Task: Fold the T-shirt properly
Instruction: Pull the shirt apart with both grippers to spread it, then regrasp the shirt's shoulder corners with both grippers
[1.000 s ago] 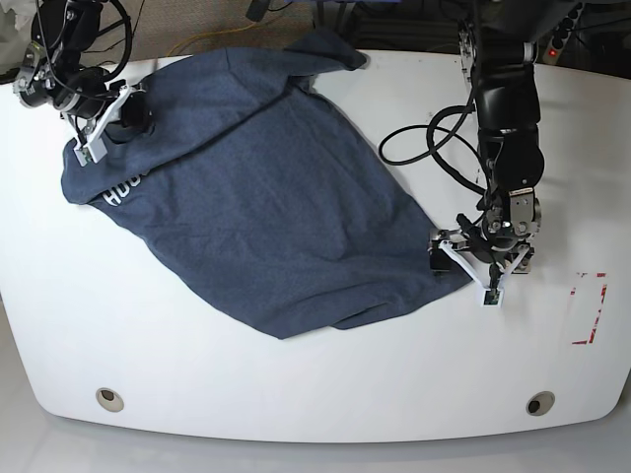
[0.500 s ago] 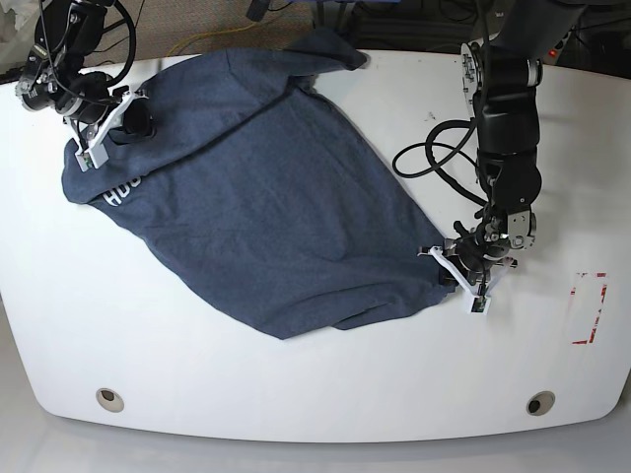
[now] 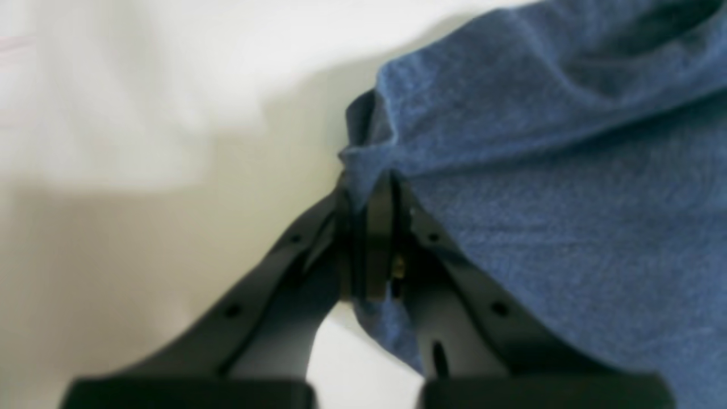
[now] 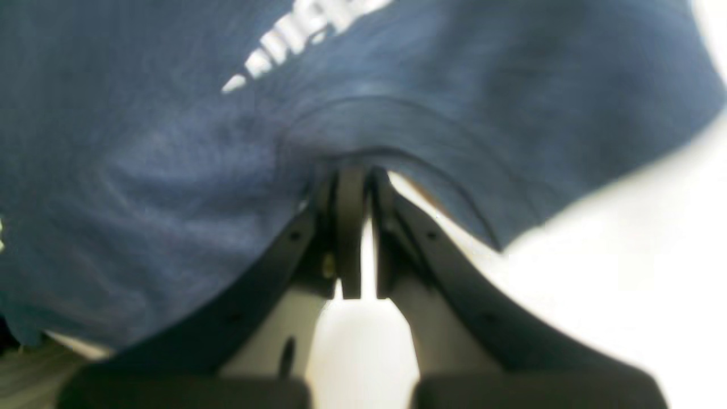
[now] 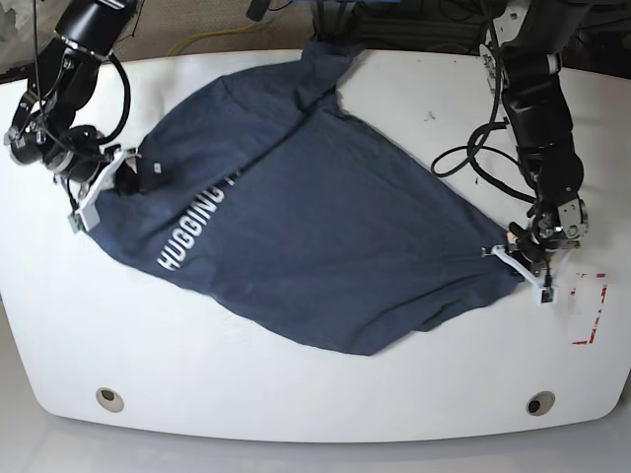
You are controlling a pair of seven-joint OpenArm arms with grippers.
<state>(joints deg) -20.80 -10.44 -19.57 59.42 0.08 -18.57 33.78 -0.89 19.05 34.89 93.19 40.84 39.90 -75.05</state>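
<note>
My right gripper pinches the T-shirt's neckline, and the shoulder edge beside it lies loose. Next, my right gripper opens and takes that shoulder edge [image 5: 166, 134] before it lifts.
The dark navy-grey T-shirt [image 5: 315, 217] lies stretched diagonally across the white table [image 5: 296, 394], with its white lettering [image 5: 197, 232] showing near the left end. My right gripper [image 5: 133, 169], at the left of the base view, is shut on the ribbed neckline; the right wrist view shows the closed fingers [image 4: 352, 176] pinching the collar [image 4: 397, 130] below the lettering [image 4: 306, 34]. My left gripper [image 5: 505, 254], at the right of the base view, is shut on the shirt's lower corner; the left wrist view shows the gripper [image 3: 372, 193] closed on the fabric edge [image 3: 511, 170].
A red tape mark [image 5: 592, 305] sits on the table just right of my left gripper. Black cables [image 5: 473, 163] loop on the table beside the left arm. Two round holes [image 5: 109, 399] [image 5: 539, 403] sit near the front edge. One sleeve [image 5: 325, 49] reaches the back edge.
The two grippers have pulled apart: the left one moved right, the right one moved down. The shirt is stretched wider and flatter between them, and more of the lettering shows.
</note>
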